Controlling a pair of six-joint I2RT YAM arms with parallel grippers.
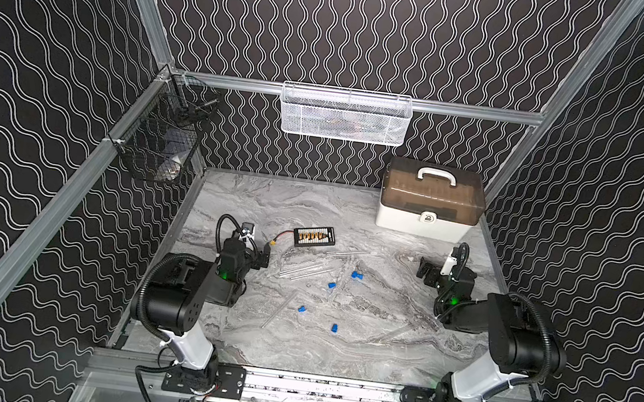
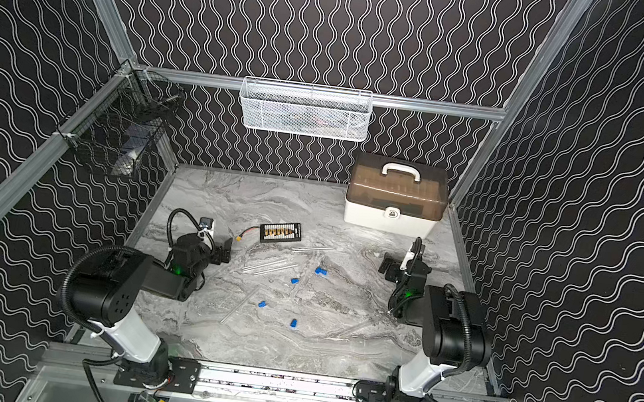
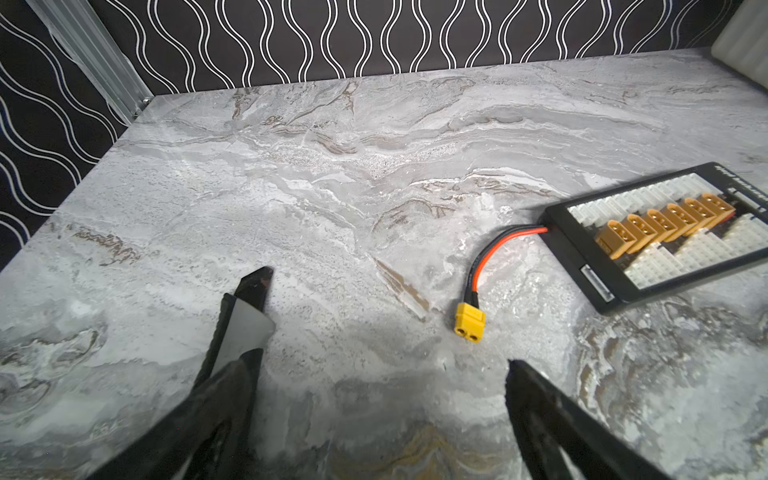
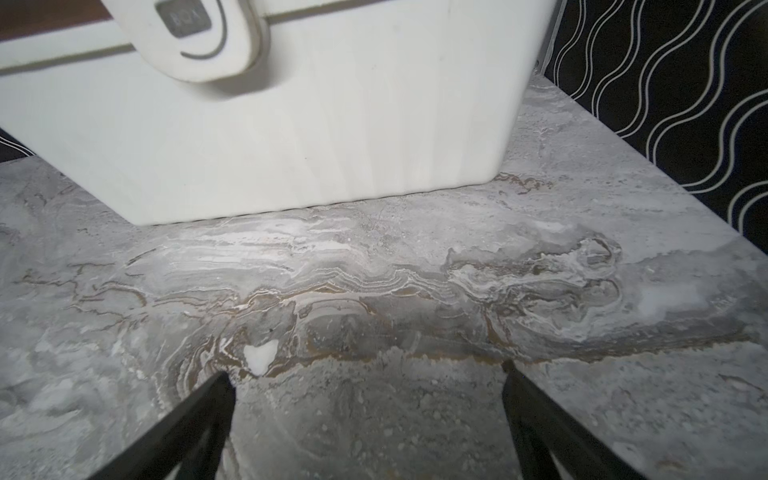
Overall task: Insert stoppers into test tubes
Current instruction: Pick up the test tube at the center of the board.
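Next, the robot's left gripper needs to grasp the middle [image 1: 281, 307] of the lone clear test tube on the near side, next to a single blue stopper.
Several blue stoppers lie loose mid-table in both top views: one [image 1: 357, 275], another [image 1: 331, 285], a third [image 1: 301, 309], and the nearest [image 1: 334, 328]; the same group [image 2: 294, 280] shows again. Clear test tubes lie flat around them: one [image 1: 346, 253] far, a pair [image 1: 305, 270] left of the stoppers, one [image 1: 280, 309] nearer, also seen as a tube [image 2: 239, 304]. My left gripper [image 1: 263, 259] [image 3: 384, 361] is open and empty, left of the tubes. My right gripper [image 1: 426, 271] [image 4: 365, 370] is open and empty, far right of them. Neither wrist view shows stoppers or tubes.
A black connector board [image 1: 314, 236] [image 3: 665, 232] with a red wire and yellow plug [image 3: 469, 322] lies behind the tubes. A white box with a brown lid [image 1: 430, 207] [image 4: 291, 124] stands back right, just ahead of my right gripper. A white mesh basket [image 1: 345, 115] and a black wire basket [image 1: 165, 137] hang on the frame.
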